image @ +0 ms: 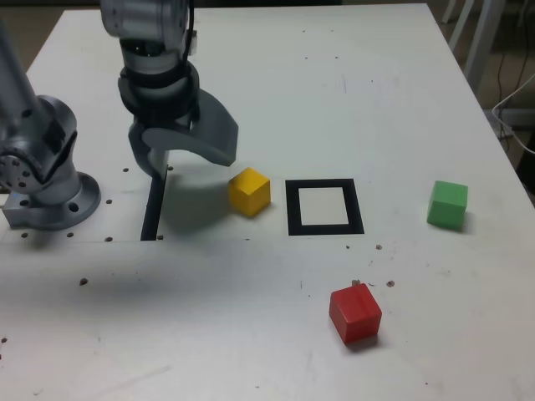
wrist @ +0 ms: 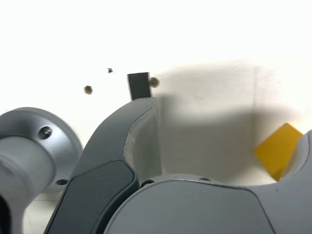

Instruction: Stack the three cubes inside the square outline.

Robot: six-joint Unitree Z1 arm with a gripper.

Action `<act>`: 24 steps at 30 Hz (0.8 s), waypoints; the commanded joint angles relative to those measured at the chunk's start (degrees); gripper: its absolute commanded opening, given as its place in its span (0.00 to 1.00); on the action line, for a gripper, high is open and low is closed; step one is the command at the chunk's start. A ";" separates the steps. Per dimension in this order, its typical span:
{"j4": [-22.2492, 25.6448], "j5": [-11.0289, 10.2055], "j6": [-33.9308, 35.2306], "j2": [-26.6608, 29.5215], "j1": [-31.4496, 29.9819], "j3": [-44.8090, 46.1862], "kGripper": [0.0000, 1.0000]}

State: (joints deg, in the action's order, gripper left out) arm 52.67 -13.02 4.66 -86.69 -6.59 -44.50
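I should next go to the red cube, which is nearer the front than the square outline, and close my gripper on the red cube's opposite sides (image: 355,316).
My gripper (image: 188,159) hangs low over the white table, jaws spread wide with nothing between them. Just to its right in the exterior view sits the yellow cube (image: 249,191); the wrist view shows that cube (wrist: 278,148) beside one finger, outside the open gripper (wrist: 224,126). The square outline (image: 292,206), black tape around a white centre, lies right of the yellow cube and holds nothing. The green cube (image: 447,204) rests far to the exterior view's right. The red cube (image: 355,313) lies nearer the front, below the outline.
A straight black strip (image: 153,209) runs under the gripper, also visible as a strip (wrist: 138,85) in the wrist view. The arm's grey base (image: 50,184) stands at the exterior view's left. Small screw holes and dark specks dot the table (image: 251,334).
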 commanded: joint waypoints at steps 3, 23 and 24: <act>-1.04 -0.07 0.08 -0.16 -0.09 -0.48 1.00; 11.56 6.39 1.04 -0.28 -1.05 -6.53 0.99; 13.09 6.13 1.14 -0.45 -1.41 -8.10 0.99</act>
State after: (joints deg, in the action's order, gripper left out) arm 64.30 -6.52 5.56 -86.71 -7.59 -51.04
